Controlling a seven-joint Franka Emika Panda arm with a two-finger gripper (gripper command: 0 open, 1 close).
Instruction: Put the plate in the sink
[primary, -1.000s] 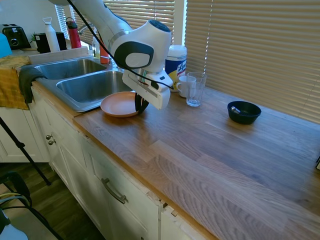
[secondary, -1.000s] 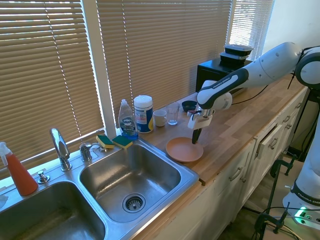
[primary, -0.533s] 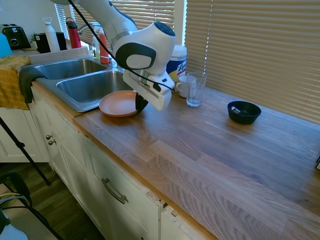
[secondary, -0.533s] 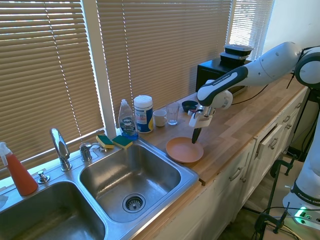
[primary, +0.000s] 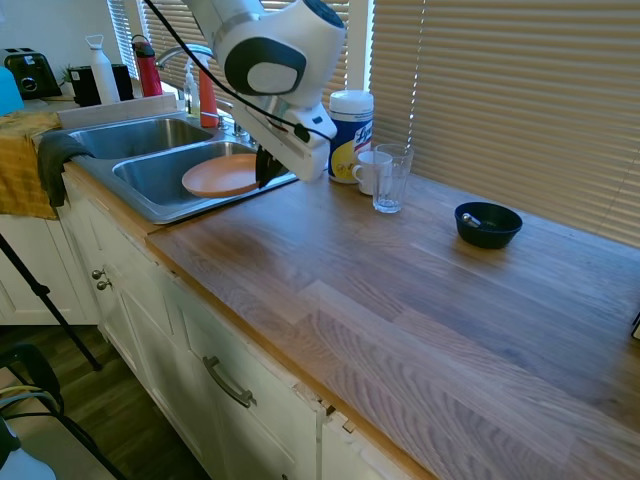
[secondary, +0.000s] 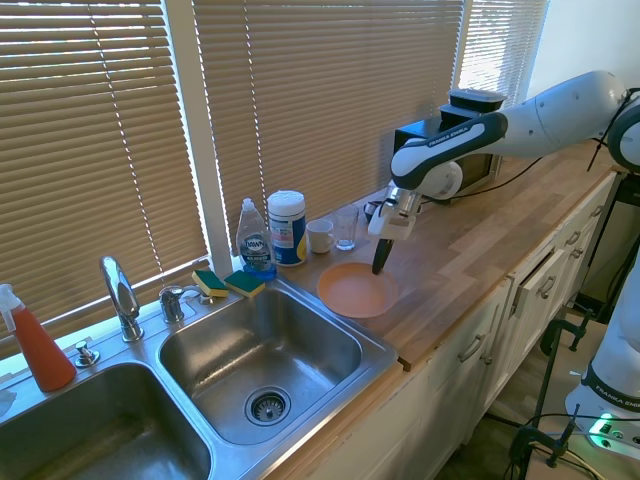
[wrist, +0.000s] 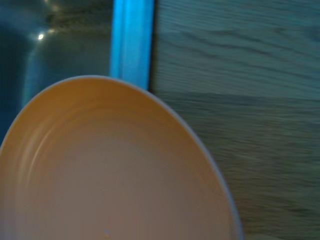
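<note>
My gripper is holding the plate, which hovers over the sink's rim now. Next, I let it go low inside the near basin of the double sink (primary: 184, 199), close to the front side of that basin.
The salmon-orange plate (primary: 220, 175) (secondary: 356, 290) (wrist: 110, 170) hangs lifted off the wooden counter, held level by its rim. My gripper (primary: 265, 172) (secondary: 378, 266) is shut on the plate's edge nearest the counter side. In the first exterior view the plate hovers over the rim and near basin of the stainless steel double sink (primary: 150, 205) (secondary: 375, 350). In the wrist view the plate fills the lower left, with the sink's rim (wrist: 131, 42) and basin behind it.
On the counter behind stand a wipes canister (primary: 350, 120), a white mug (primary: 368, 170), a clear glass (primary: 391, 178) and a dark navy bowl (primary: 488, 223). Sponges (secondary: 228, 283), a dish soap bottle (secondary: 254, 240) and the faucet (secondary: 120, 295) line the sink's back.
The gripper has lifted the plate off the counter and carried it toward the sink; it now hangs over the sink's rim and near basin instead of resting on the wood.
</note>
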